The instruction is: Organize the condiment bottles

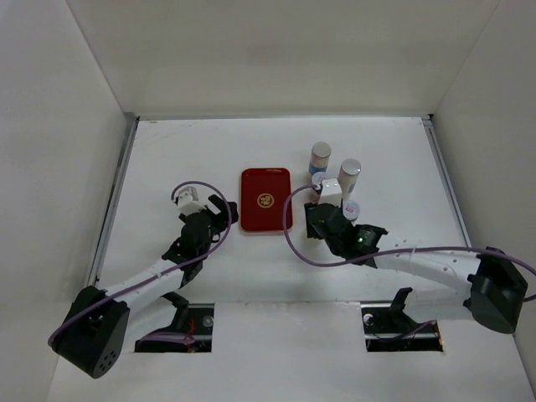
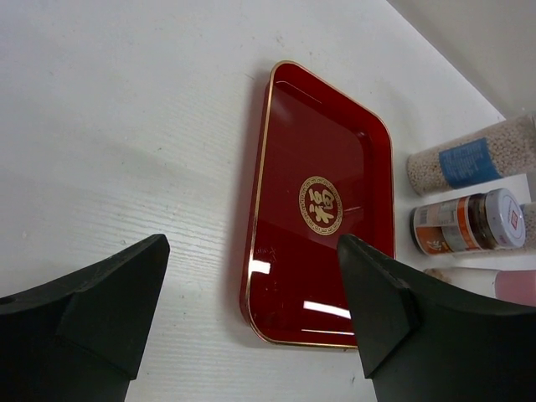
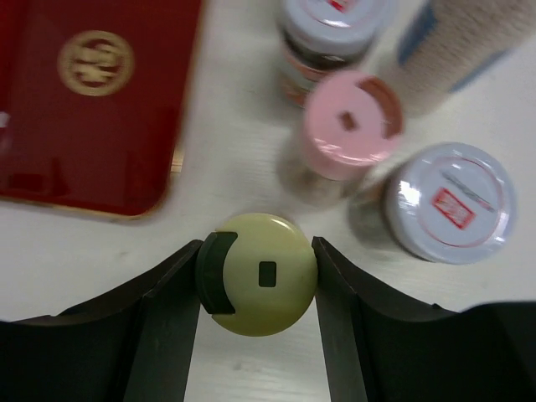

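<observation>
The yellow-capped bottle will go down from my right gripper onto the red tray's far corner [image 1: 255, 184], on my left gripper's side.
My right gripper [image 3: 257, 251] is shut on the yellow-capped bottle [image 3: 257, 272], its fingers pressing both sides of the cap, just right of the tray's near corner. The pink-capped bottle [image 3: 352, 124] stands just beyond it. A short bottle with a labelled whitish lid [image 3: 448, 201] is to its right, a second one [image 3: 331, 17] farther back, and a tall bottle [image 3: 473, 33] at the far right. From above, two tall bottles [image 1: 320, 157] [image 1: 349, 174] and two short ones show beside my right gripper [image 1: 322, 216]. My left gripper [image 2: 253, 243] [image 1: 222, 209] is open and empty at the tray's near left corner.
The flat red tray [image 1: 265, 201] with a gold emblem lies at the table's middle and holds nothing; it also shows in the left wrist view [image 2: 285, 167] and the right wrist view [image 3: 50, 142]. White walls enclose the table on three sides.
</observation>
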Tool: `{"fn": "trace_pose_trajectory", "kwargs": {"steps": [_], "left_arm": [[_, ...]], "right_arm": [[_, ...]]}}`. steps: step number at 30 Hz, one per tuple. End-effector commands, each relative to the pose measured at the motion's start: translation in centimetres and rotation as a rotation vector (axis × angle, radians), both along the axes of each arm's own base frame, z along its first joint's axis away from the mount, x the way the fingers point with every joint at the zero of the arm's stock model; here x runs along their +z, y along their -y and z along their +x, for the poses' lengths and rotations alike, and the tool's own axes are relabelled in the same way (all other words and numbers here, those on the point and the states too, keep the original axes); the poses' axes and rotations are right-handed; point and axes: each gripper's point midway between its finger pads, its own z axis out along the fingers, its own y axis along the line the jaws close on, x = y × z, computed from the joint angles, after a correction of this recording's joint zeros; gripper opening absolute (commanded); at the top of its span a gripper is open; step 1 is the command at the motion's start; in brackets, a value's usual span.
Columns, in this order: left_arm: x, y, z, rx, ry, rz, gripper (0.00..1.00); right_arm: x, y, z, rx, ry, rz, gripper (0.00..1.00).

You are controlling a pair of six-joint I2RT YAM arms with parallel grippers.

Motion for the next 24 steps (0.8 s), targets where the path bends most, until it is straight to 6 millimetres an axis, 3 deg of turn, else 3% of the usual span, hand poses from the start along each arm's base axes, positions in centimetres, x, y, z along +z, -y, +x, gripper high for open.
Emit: {"fn": "trace_pose_trajectory", "kwargs": {"steps": [1,5,7,12,17,24], "left_arm": [[2.8,0.0,0.8,0.018,0.089,-0.031,0.82],[2.3,-1.3,0.8,0.055,0.079,-0.047,0.83],[2.3,-1.8,0.6,0.07,0.078,-0.064,0.82],[2.9,-1.9,0.3,0.065,0.094,-0.084,0.64],[3.1,-2.5,0.2,0.08,0.102,-0.089,0.63],[2.8,-2.5,0.2,0.081,0.091,-0.093,0.66]], "right_arm": [[7.2,-5.9,0.8,0.094,0.105,0.189,0.43],[8.8,-11.2,4.0,0.124,0.142,0.219,0.4],[9.0,-14.0,6.5,0.153,0.163,0.216,0.4],[8.3,-18.7,13.0,0.146,0.164,0.183,0.41],[6.6,-19.7,17.8,0.099,0.152,0.17,0.41],[5.5,-19.4,20.3,0.08,0.142,0.184,0.41]]}}
